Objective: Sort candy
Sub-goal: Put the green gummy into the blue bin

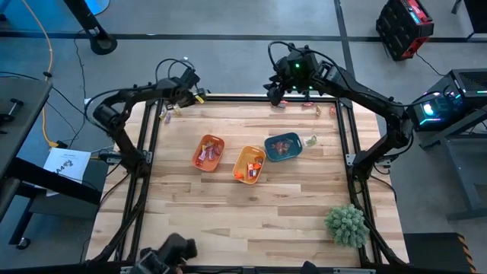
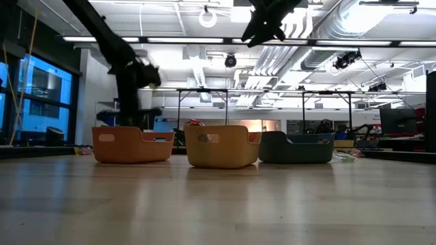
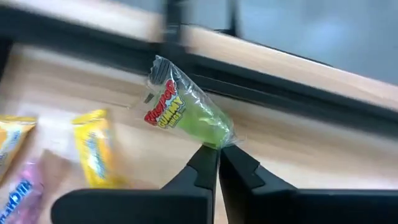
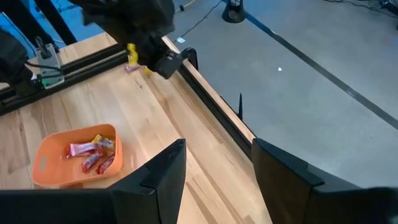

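Note:
Next, I let the green sweet go from my left gripper among the wrapped sweets inside the blue bin point(image 1: 281, 147).
In the left wrist view my left gripper point(image 3: 219, 149) is shut on a green sweet in a clear wrapper with a red label point(image 3: 186, 109). In the high view it hovers at the table's far-left corner point(image 1: 195, 91). More sweets lie on the wood there: a yellow one point(image 3: 93, 149) and a pink one point(image 3: 18, 186), seen from above as a small cluster point(image 1: 167, 114). My right gripper point(image 4: 217, 168) is open and empty, high over the far edge point(image 1: 278, 93). Loose sweets lie near it point(image 1: 308, 106). My left gripper pinches the green sweet by the filled lower end of its wrapper point(image 3: 222, 139), between the two fingertips point(image 3: 205, 158). The rest of the sweet sticks out beyond the fingers, tilted, and appears lifted off the wood.
Three small bins stand mid-table: orange point(image 1: 208, 152) holding red and pink sweets, yellow-orange point(image 1: 249, 164), and blue point(image 1: 283, 147) with one sweet beside it point(image 1: 310, 141). A green spiky plant point(image 1: 346, 224) sits at the near right. A black frame rail runs along the far edge point(image 4: 211, 106).

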You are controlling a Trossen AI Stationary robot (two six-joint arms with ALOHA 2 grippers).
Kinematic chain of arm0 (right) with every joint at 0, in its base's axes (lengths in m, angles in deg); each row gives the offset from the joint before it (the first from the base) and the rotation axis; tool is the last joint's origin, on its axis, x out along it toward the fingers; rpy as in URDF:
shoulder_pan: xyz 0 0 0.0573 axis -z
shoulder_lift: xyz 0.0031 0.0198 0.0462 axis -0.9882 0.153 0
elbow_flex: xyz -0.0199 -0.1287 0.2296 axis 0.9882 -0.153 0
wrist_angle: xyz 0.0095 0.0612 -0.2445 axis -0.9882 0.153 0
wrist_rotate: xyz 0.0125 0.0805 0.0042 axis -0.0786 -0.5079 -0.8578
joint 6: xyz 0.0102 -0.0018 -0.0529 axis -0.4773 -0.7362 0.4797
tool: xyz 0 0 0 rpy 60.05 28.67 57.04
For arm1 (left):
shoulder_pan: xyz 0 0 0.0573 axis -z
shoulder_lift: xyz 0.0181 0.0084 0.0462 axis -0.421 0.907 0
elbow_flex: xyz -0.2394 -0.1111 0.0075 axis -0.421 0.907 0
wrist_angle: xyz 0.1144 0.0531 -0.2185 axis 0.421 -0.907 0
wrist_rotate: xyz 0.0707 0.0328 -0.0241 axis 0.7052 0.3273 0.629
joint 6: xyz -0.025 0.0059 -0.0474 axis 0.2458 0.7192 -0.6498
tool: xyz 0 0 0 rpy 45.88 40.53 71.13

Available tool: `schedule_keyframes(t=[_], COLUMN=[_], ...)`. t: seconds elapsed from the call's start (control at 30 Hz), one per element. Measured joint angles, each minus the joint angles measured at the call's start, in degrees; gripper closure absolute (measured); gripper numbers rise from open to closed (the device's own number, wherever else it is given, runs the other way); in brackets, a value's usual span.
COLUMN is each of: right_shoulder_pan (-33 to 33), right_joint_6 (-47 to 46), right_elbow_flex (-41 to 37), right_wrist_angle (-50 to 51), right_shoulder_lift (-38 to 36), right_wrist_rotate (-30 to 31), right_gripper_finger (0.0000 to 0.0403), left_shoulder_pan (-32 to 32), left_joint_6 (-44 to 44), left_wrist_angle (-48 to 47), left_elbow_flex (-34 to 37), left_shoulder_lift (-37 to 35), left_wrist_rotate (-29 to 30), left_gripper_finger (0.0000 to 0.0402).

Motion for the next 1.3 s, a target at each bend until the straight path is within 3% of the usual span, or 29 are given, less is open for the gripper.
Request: schedule_keyframes(t=[0.13,0.33,0.47,0.6,0.8,0.93,1.1,1.3], right_shoulder_pan=[0.0,0.0,0.0,0.5,1.0,1.3,1.3,0.5], right_joint_6=[0.2,0.2,-2.1,-4.2,-5.3,-7.2,-9.2,-9.2], right_elbow_flex=[0.0,0.0,0.0,0.0,0.1,0.1,0.1,0.1], right_wrist_angle=[0.4,-0.3,-3.5,-8.1,-9.4,-9.4,-9.3,-8.4], right_shoulder_lift=[0.0,0.0,-0.3,-2.4,-5.8,-7.4,-8.0,-8.0], right_wrist_rotate=[-0.4,-0.5,-2.3,-5.5,-5.2,-5.1,-5.1,-5.1], right_gripper_finger=[0.0224,0.0224,0.0224,0.0224,0.0224,0.0224,0.0224,0.0224], left_shoulder_pan=[6.8,21.8,30.3,35.3,37.8,39.0,40.2,40.2], left_joint_6=[4.7,11.9,11.8,11.3,11.3,12.0,17.6,20.8], left_wrist_angle=[1.4,12.6,29.6,40.8,40.6,39.5,31.1,26.6], left_elbow_flex=[0.0,0.0,0.0,-1.2,-8.0,-12.9,-18.7,-21.0], left_shoulder_lift=[-5.5,-11.3,-9.5,-3.8,7.1,12.1,15.4,14.0], left_wrist_rotate=[-2.9,-15.1,-22.3,-22.7,-28.7,-29.2,-29.0,-28.9], left_gripper_finger=[0.0400,0.0401,0.0401,0.0401,0.0401,0.0384,0.0325,0.0244])
